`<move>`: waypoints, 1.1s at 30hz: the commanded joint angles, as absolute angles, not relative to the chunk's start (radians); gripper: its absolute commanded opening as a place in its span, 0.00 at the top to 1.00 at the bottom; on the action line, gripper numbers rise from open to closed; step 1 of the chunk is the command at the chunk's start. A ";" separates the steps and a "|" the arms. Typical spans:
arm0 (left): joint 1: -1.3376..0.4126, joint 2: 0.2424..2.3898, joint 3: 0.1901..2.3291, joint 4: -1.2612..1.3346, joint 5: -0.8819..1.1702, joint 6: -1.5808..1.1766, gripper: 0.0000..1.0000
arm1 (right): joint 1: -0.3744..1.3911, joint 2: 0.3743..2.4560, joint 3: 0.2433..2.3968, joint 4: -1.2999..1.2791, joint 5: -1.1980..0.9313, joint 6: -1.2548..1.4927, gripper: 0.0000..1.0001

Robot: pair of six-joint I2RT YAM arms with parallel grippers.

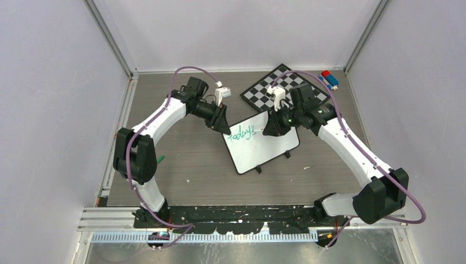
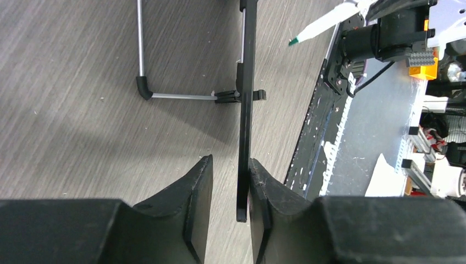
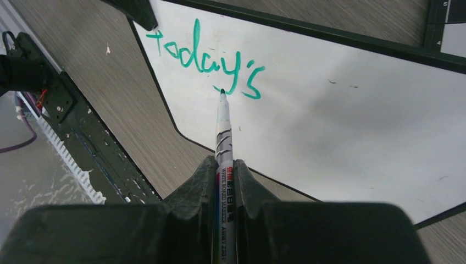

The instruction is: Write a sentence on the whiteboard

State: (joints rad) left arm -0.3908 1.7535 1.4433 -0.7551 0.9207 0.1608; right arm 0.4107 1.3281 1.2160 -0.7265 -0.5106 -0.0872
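The whiteboard's dark edge sits loosely in the robot's open left gripper, so that gripper should close its fingers on the whiteboard's corner (image 2: 242,206) before the right gripper writes further.
The whiteboard (image 1: 269,148) lies tilted at the table's middle, with green writing "today's" (image 1: 242,133) near its upper left corner. My left gripper (image 1: 224,129) straddles that corner: in the left wrist view the board's dark edge (image 2: 245,121) runs between the jaws of the gripper (image 2: 231,162), against the right pad, with a gap to the left one, so it stands open. My right gripper (image 3: 222,162) is shut on a white marker (image 3: 223,129). The marker's green tip hovers near the word "today's (image 3: 206,58)", clear of the whiteboard (image 3: 340,126).
A black-and-white chessboard (image 1: 286,88) lies behind the whiteboard, touching its far edge. Red and blue blocks (image 1: 329,80) sit at the back right. A small green item (image 1: 160,159) lies near the left arm. The board's wire foot (image 2: 165,96) rests on the table.
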 commanded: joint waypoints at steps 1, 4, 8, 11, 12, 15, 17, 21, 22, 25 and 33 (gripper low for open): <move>-0.396 1.724 1.408 -0.702 0.916 0.130 0.67 | 0.372 1.283 1.222 -0.694 -0.539 -0.090 1.00; -0.396 1.716 1.392 -0.677 0.923 0.106 0.63 | 0.362 1.278 1.229 -0.694 -0.483 -0.101 1.00; -0.396 1.721 1.401 -0.674 0.926 0.096 0.63 | 0.362 1.282 1.227 -0.686 -0.405 -0.129 1.00; -0.397 1.731 1.404 -0.671 0.931 0.088 0.64 | 0.361 1.285 1.221 -0.675 -0.375 -0.135 1.00; -0.397 1.734 1.404 -0.671 0.932 0.087 0.65 | 0.363 1.285 1.221 -0.671 -0.367 -0.136 1.00; -0.397 1.738 1.405 -0.668 0.928 0.087 0.71 | 0.361 1.285 1.226 -0.664 -0.347 -0.138 1.00; -0.398 1.740 1.404 -0.666 0.929 0.086 0.76 | 0.361 1.287 1.232 -0.663 -0.342 -0.138 1.00; -0.399 1.743 1.402 -0.664 0.927 0.087 0.87 | 0.362 1.293 1.242 -0.663 -0.342 -0.139 1.00; -0.399 1.742 1.401 -0.665 0.926 0.089 0.89 | 0.361 1.294 1.247 -0.663 -0.338 -0.138 1.00; -0.399 1.739 1.398 -0.664 0.920 0.090 0.93 | 0.361 1.298 1.256 -0.663 -0.332 -0.138 1.00; -0.400 1.735 1.390 -0.660 0.914 0.092 1.00 | 0.362 1.314 1.279 -0.660 -0.327 -0.137 1.00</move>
State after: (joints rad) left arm -0.4000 1.7531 1.3964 -0.7036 0.9455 0.0887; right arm 0.3626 1.3155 1.2236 -0.7033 -0.3405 -0.1287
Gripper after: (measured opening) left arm 0.088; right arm 0.176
